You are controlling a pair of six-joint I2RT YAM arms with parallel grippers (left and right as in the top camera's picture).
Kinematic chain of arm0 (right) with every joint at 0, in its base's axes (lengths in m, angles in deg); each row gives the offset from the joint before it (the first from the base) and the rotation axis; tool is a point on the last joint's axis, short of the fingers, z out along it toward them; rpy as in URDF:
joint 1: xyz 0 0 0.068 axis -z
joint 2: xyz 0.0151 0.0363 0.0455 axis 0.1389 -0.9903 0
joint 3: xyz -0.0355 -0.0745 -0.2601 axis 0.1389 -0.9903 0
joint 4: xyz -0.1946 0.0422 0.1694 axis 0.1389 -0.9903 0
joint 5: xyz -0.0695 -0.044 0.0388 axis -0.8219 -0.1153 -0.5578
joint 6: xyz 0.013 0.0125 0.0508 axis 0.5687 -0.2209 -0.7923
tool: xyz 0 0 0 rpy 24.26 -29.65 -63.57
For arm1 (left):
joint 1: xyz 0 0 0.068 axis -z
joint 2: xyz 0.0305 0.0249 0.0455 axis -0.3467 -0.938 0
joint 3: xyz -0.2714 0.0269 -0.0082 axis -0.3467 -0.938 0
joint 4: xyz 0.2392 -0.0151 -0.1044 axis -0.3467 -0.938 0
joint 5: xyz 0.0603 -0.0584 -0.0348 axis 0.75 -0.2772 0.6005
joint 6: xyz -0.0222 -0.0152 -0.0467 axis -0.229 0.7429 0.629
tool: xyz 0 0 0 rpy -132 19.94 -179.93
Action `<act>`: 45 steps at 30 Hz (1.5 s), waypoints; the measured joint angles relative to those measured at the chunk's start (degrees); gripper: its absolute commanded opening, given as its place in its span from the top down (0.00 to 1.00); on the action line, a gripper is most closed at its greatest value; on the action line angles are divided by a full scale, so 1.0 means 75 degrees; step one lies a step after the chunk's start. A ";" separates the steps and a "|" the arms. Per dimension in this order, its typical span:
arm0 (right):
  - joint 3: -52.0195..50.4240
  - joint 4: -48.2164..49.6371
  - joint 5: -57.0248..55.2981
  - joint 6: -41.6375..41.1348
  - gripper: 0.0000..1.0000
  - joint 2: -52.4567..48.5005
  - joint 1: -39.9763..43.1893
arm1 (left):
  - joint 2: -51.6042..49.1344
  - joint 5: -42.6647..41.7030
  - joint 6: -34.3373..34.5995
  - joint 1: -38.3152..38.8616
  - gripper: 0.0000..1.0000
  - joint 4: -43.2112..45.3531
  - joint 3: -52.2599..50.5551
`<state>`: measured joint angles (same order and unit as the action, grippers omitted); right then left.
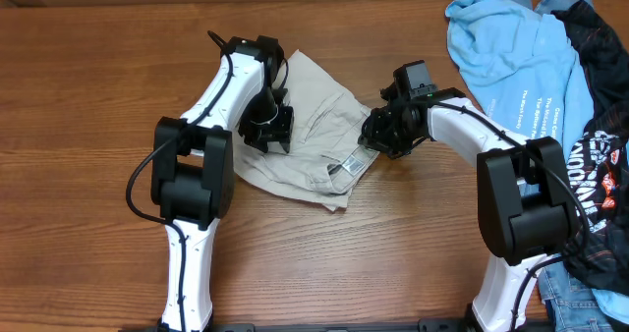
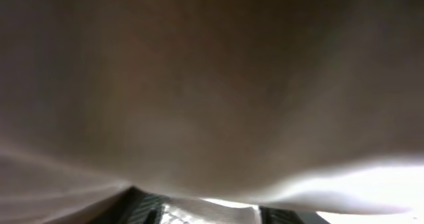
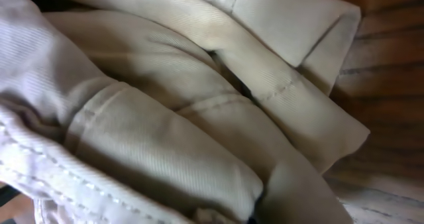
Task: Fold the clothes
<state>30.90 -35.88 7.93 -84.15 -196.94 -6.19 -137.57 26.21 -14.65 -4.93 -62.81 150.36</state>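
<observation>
Bunched folds of the crumpled beige shorts cover the robot's right gripper, so it should open, turn the shorts and grab the waistband (image 1: 348,167) near the white label.
The beige shorts (image 1: 313,126) lie crumpled in the middle of the table, with a white label (image 1: 352,161) showing at their right edge. My left gripper (image 1: 267,126) is down on the left part of the shorts. The left wrist view shows only blurred beige cloth (image 2: 212,85) pressed close, so its jaws cannot be read. My right gripper (image 1: 379,136) is at the right edge of the shorts. In the right wrist view, bunched folds and seams of the shorts (image 3: 165,138) cover the fingers and seem pinched there.
A light blue T-shirt with white print (image 1: 511,57) and a black garment with a white graphic (image 1: 600,165) are piled at the right of the table. Blue denim (image 1: 570,293) shows at the bottom right. Bare wood (image 3: 391,71) lies beside the shorts.
</observation>
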 measured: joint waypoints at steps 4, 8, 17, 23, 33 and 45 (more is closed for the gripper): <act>0.0012 0.0003 -0.0055 0.0189 0.78 0.0000 -0.0003 | 0.0000 -0.0067 -0.0003 0.0000 0.59 -0.0163 -0.0015; 0.0131 -0.0017 -0.0315 0.0498 0.78 0.0000 0.0000 | 0.0067 -0.0356 0.0023 0.0015 0.59 -0.0484 -0.0079; 0.1198 -0.1262 -0.1530 0.1084 0.70 -0.0017 0.0338 | 0.1230 -0.0169 0.0125 0.0411 0.50 -0.1110 -0.0268; 0.2194 -0.2474 -0.2014 0.1227 0.70 0.0335 0.0443 | 0.2655 0.0221 0.0376 0.0376 0.26 0.0434 -0.0262; 0.2454 -0.3730 -0.0373 0.1346 0.70 0.1810 -0.0297 | 0.2885 0.0539 0.0437 -0.0154 0.30 0.3786 -0.0256; 0.0361 -0.1539 0.0455 0.0420 0.69 0.1775 -0.1676 | 0.1145 0.0140 0.0224 -0.0160 0.33 0.4908 -0.0262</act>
<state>33.61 -47.42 11.34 -81.00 -183.63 -18.76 -128.98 27.25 -12.97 -6.13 -26.00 148.39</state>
